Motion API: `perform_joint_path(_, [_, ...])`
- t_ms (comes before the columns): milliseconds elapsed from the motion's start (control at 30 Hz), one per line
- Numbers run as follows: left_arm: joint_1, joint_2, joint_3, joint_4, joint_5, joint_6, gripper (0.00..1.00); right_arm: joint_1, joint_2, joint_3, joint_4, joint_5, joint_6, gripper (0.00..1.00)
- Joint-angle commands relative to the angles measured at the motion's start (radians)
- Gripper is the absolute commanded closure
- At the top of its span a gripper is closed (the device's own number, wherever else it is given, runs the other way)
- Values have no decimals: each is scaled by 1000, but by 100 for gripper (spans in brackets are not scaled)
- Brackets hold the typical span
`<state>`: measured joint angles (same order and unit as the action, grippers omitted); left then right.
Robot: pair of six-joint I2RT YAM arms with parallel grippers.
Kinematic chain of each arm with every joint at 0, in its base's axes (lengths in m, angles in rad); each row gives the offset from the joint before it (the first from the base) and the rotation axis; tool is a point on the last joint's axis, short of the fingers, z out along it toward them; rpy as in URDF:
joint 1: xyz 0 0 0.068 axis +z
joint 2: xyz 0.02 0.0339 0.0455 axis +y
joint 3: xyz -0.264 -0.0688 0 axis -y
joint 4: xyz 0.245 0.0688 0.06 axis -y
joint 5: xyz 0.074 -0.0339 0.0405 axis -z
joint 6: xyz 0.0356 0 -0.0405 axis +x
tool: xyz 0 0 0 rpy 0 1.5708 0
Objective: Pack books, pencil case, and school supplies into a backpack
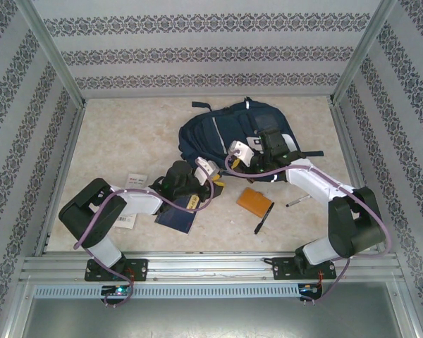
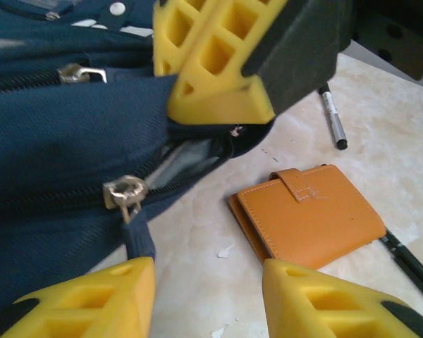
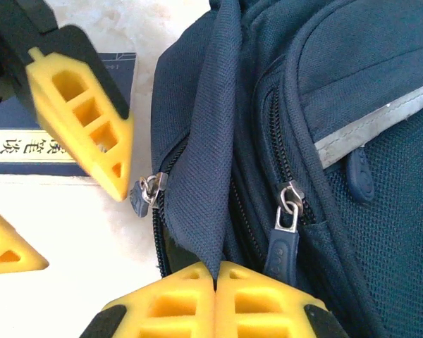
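Observation:
The backpack's zipper is only partly open and its pull hangs outside the left gripper's fingers, so the robot should shift over, pinch the pull (image 2: 138, 235) and slide it further.
The navy backpack (image 1: 233, 134) lies at the back centre of the table. My right gripper (image 3: 215, 278) is shut on a fold of its fabric beside an open zipper; it also shows in the top view (image 1: 230, 163). My left gripper (image 2: 208, 282) stands open at the backpack's near edge, with a metal zipper pull (image 2: 125, 193) just beyond its left finger. The navy booklet (image 1: 176, 218) with its pale-yellow label (image 3: 28, 144) lies under the left arm. A black pen (image 1: 263, 220) lies next to a flat orange snap-flap case (image 2: 314, 215), perhaps the pencil case.
A second pen (image 1: 298, 201) lies right of the orange case. A white packet with red print (image 1: 130, 179) lies under the left arm. Patterned walls and metal rails close in the table on three sides.

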<state>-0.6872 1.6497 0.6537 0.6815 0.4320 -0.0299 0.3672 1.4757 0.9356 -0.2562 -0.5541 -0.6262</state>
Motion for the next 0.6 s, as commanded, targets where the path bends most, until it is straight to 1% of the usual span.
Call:
perform_joint_path(0, [-11, 18, 25, -5, -59, 34, 61, 27, -43, -8, 65, -103, 8, 100])
perform_joint_path(67, [-11, 30, 28, 4, -88, 39, 65, 35, -55, -21, 75, -114, 2, 100])
perform_joint_path(133, [-11, 35, 31, 3, -110, 53, 68, 44, -64, -31, 72, -129, -20, 100])
perform_joint_path(200, [-11, 48, 36, 10, -103, 69, 70, 50, -70, -36, 73, -133, -34, 100])
perform_joint_path(233, [-11, 56, 40, 12, -90, 80, 77, 53, -73, -39, 73, -135, -37, 100])
perform_joint_path(300, [-11, 67, 46, 13, -61, 97, 98, 53, -76, -43, 74, -130, -36, 100])
perform_joint_path(333, [-10, 65, 46, 11, -54, 102, 100, 52, -75, -44, 71, -121, -37, 100])
perform_joint_path(567, [-9, 0, -42, 49, -79, 151, 100, 39, -76, -53, 51, -24, -74, 100])
